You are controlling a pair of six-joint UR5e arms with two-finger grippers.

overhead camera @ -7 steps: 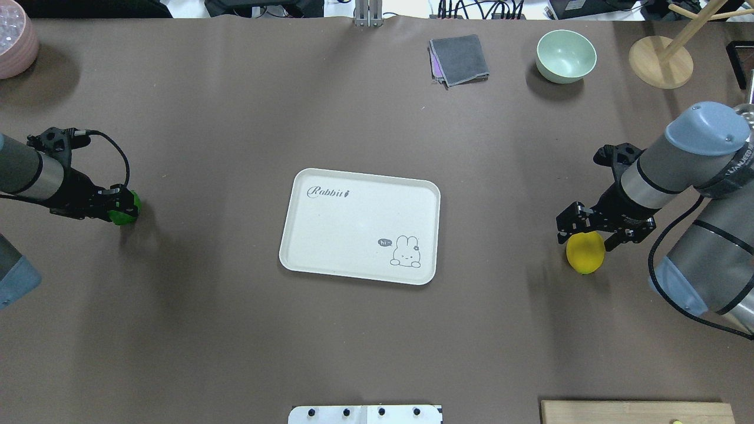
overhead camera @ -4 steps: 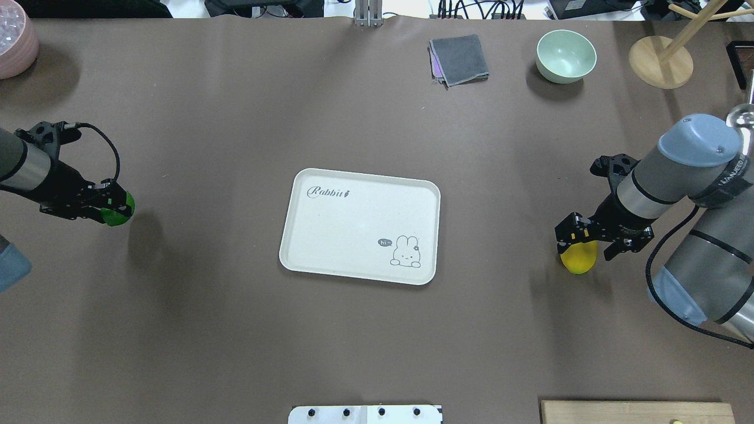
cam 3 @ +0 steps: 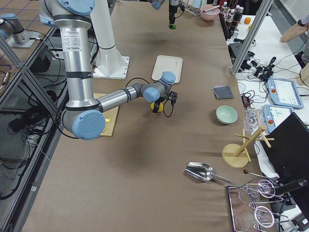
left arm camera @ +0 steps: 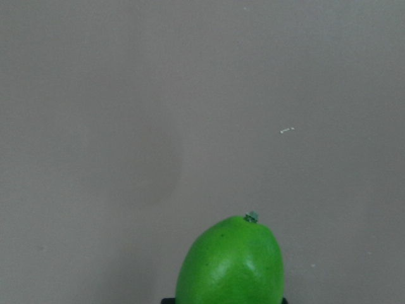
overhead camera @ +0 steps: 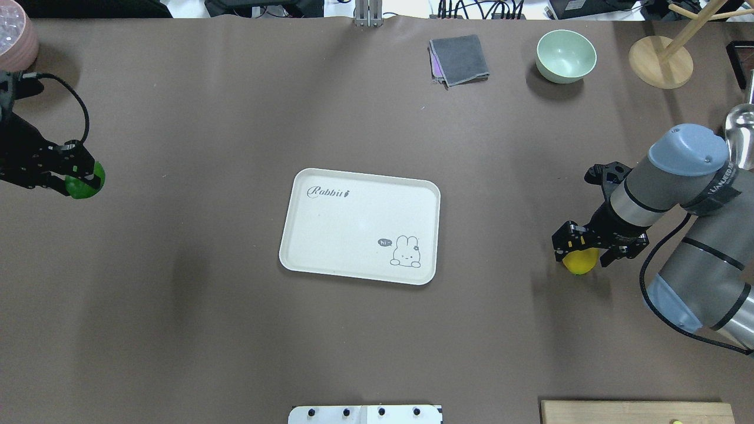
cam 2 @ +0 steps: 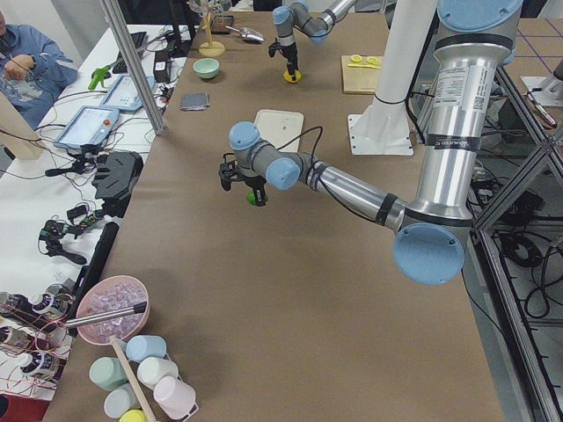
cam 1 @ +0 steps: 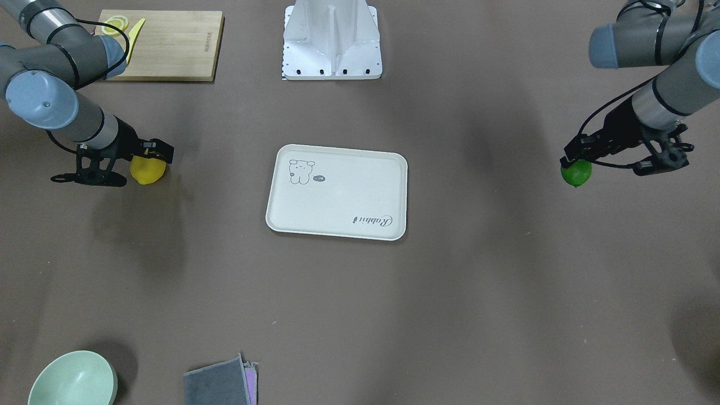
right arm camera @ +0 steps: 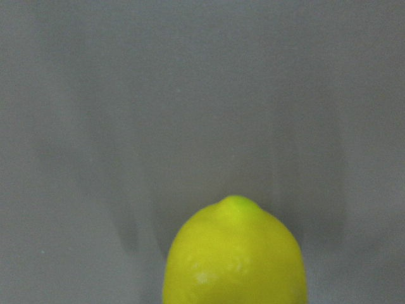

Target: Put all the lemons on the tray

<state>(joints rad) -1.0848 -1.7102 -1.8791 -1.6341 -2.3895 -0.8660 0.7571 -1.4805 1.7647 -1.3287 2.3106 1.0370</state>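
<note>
Next, I release the green lemon from my left gripper on the cream tray [cam 1: 391,201] beside the Rabbit lettering, near the tray's short edge.
The cream tray [overhead camera: 353,235] with the rabbit drawing lies at the table's middle, with nothing on it; it also shows in the front view [cam 1: 337,197]. My left gripper [overhead camera: 75,176] is shut on the green lemon [overhead camera: 87,181] and holds it above the table at the far left, well away from the tray. The green lemon fills the bottom of the left wrist view [left arm camera: 231,263]. My right gripper [overhead camera: 580,247] is shut on the yellow lemon [overhead camera: 580,262] to the right of the tray, just off the table. The yellow lemon also shows in the right wrist view [right arm camera: 234,253].
A green bowl [overhead camera: 565,56], a folded grey cloth [overhead camera: 459,59] and a wooden stand [overhead camera: 660,62] sit along the far edge. A pink bowl [overhead camera: 15,41] is at the far left corner. The wooden cutting board [cam 1: 163,45] with lemon slices [cam 1: 115,25] lies near my base.
My left gripper has carried the green lemon up and further left, away from the tray. My right gripper has shifted slightly over the yellow lemon, covering more of it.
</note>
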